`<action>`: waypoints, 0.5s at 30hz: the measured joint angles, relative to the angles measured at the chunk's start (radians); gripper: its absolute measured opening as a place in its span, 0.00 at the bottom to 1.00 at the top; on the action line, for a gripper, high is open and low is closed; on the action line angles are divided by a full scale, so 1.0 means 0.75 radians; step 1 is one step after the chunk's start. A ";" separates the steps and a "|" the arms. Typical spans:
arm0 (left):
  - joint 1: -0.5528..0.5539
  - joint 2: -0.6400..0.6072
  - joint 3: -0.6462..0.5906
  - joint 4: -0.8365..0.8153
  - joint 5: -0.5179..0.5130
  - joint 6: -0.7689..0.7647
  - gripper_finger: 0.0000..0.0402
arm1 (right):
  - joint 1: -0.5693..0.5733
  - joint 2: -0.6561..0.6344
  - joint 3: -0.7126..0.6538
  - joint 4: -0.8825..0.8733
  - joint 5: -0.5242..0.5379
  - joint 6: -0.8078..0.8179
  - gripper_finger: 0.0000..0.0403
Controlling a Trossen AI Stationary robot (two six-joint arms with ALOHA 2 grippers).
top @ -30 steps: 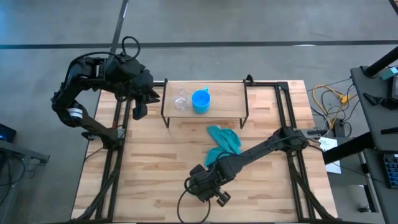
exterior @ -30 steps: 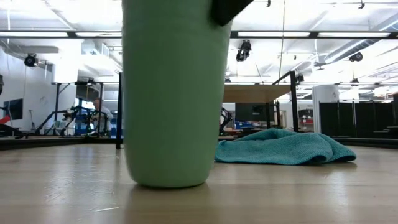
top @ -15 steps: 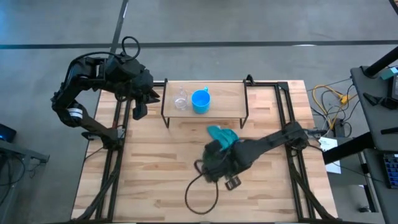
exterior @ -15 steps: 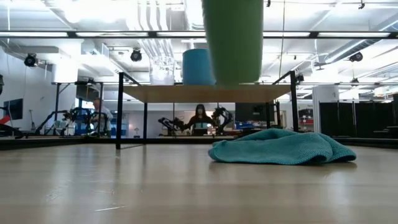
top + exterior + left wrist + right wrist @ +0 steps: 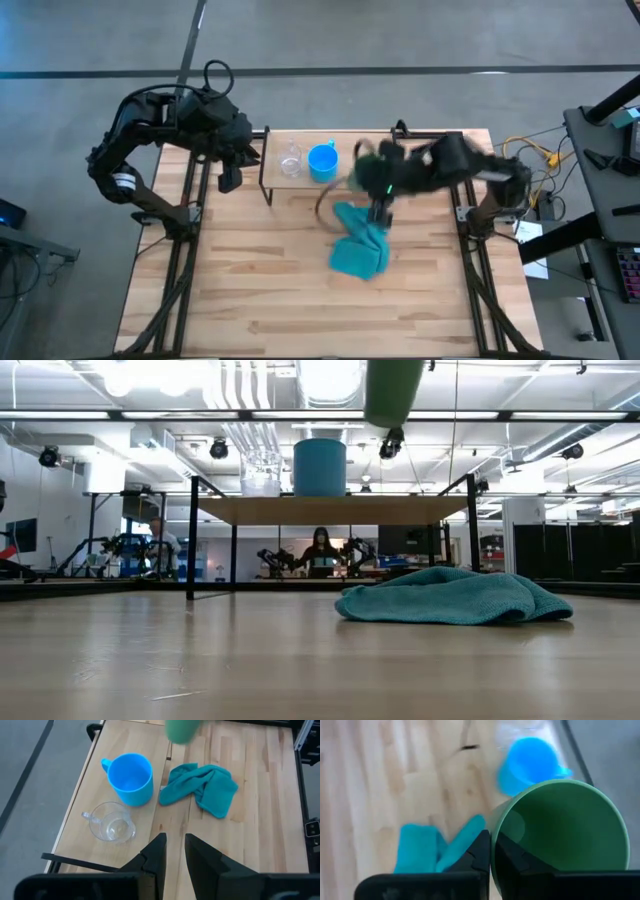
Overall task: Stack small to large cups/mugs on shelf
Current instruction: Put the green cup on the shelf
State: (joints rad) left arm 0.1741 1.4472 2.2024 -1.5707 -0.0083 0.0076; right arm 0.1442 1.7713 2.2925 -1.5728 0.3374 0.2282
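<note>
I should put the green cup down with my right gripper and let go of it on the bare shelf (image 5: 360, 156) beside the blue mug, opposite the clear glass cup.
The green cup (image 5: 560, 825) is in the air, held by my right gripper (image 5: 492, 845). In the low view the green cup (image 5: 393, 390) hangs higher than the shelf board (image 5: 330, 510), to the right of the blue mug (image 5: 320, 467). The blue mug (image 5: 322, 162) and the clear glass cup (image 5: 291, 160) stand on their bases on the shelf (image 5: 365, 150). My left gripper (image 5: 175, 852) is open and waits beyond the shelf's left end (image 5: 228, 170), touching nothing. My right gripper pinches the green cup's wall at the rim (image 5: 493, 832), one finger (image 5: 507, 855) inside the cup and the other (image 5: 480, 850) outside. The cup is lifted clear of the table and shelf, and its open mouth faces the wrist camera.
A crumpled teal cloth (image 5: 360, 245) lies on the table in front of the shelf, also seen in the low view (image 5: 450, 598). Thin black shelf legs (image 5: 190, 540) stand at the board's corners. People and other equipment show in the room beyond the table.
My right gripper has lifted the green cup off the table's near part and carried it up and toward the far edge, over the teal cloth to the shelf. The cup stood on the table a second ago and now is above shelf height.
</note>
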 joint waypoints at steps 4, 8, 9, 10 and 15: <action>0.000 0.010 0.000 0.000 0.000 0.000 0.14 | -0.146 -0.062 0.000 0.001 -0.004 0.000 0.02; 0.000 0.023 0.000 0.016 0.000 0.001 0.14 | -0.299 -0.065 -0.003 0.002 -0.152 -0.023 0.02; 0.000 0.027 -0.001 0.019 0.000 0.001 0.14 | -0.330 -0.057 -0.004 0.002 -0.195 -0.033 0.02; 0.000 0.033 -0.001 0.026 0.000 0.002 0.14 | -0.360 -0.049 -0.004 0.002 -0.226 -0.046 0.02; 0.001 0.052 -0.001 0.024 0.000 0.002 0.14 | -0.450 -0.003 -0.009 0.003 -0.310 -0.130 0.02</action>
State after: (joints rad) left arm 0.1745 1.4862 2.2021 -1.5527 -0.0085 0.0088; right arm -0.1933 1.7689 2.2859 -1.5708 0.1046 0.1309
